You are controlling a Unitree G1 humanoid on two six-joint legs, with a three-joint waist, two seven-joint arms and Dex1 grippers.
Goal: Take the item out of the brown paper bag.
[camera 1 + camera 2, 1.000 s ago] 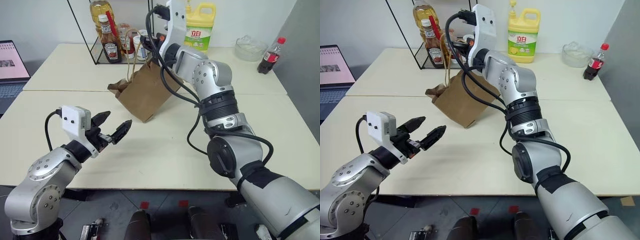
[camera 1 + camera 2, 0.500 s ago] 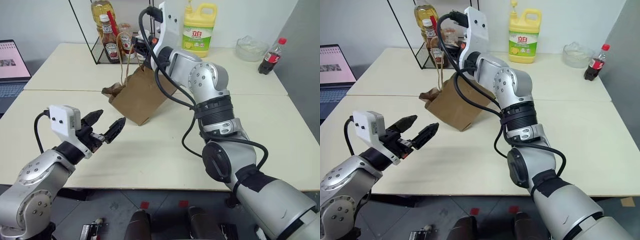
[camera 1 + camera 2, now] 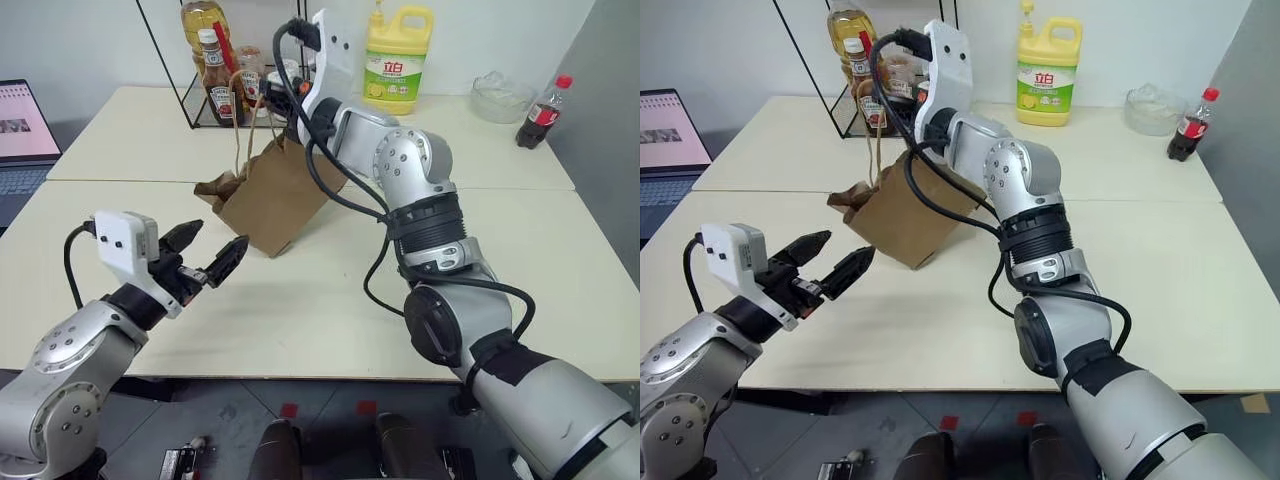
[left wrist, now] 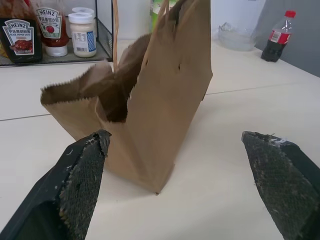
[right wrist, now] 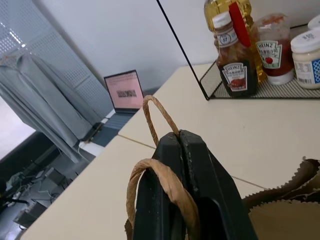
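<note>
The brown paper bag, now hanging tilted over the table's middle, will be set upright on the table's middle (image 3: 316, 256), in front of the wire rack, and there my right gripper needs to let go of it.
The brown paper bag (image 3: 275, 195) hangs tilted over the table's middle, with one bottom corner on the tabletop (image 3: 330, 300). Its torn-edged mouth (image 4: 107, 95) gapes toward my left gripper. My right gripper (image 5: 181, 137) is shut on the bag's twine handle (image 5: 155, 112) and holds it up from above. My left gripper (image 3: 222, 238) stands open, level, a short way in front of the bag's mouth and not touching it. The bag's inside is dark, and the item is hidden.
A black wire rack (image 3: 215, 90) with ketchup, oil and jars stands at the back left, close behind the bag. A yellow detergent jug (image 3: 397, 55), a glass bowl (image 3: 500, 95) and a cola bottle (image 3: 540, 112) stand at the back right. A laptop (image 3: 25, 125) sits far left.
My right gripper has drifted left and a little down with the handle, and the bag has swung left with it, nearer my left gripper. The left gripper has stayed open and moved a little left.
</note>
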